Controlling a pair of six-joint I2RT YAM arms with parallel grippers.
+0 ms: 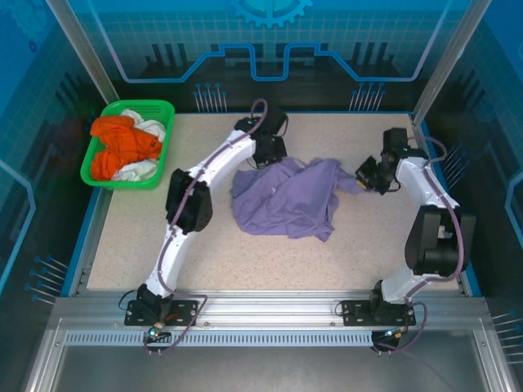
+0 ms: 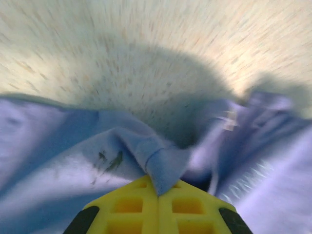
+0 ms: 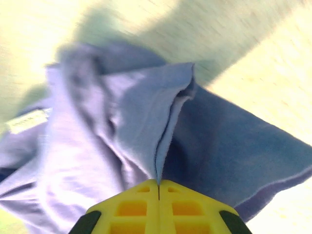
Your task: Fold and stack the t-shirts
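Note:
Next, I will lift the purple fold with my left gripper and release it high above the table (image 1: 306,136) (image 2: 197,87).
A lavender-purple t-shirt (image 1: 286,200) lies crumpled in the middle of the table. My left gripper (image 1: 263,159) is at the shirt's far left edge, shut on a fold of the purple cloth (image 2: 163,163), its yellow fingers (image 2: 131,204) pressed together around it. At the shirt's right side, my right gripper (image 1: 365,175) is shut on another pinched edge of the t-shirt (image 3: 146,131), its yellow fingers (image 3: 185,207) closed tight. Orange t-shirts (image 1: 122,147) and a white one (image 1: 139,169) sit bunched in the basket at the far left.
The green mesh basket (image 1: 167,135) stands at the table's far left corner. Speckled beige tabletop (image 1: 245,261) lies bare in front of the shirt. Blue frame rails (image 1: 82,237) edge the table on the left and right.

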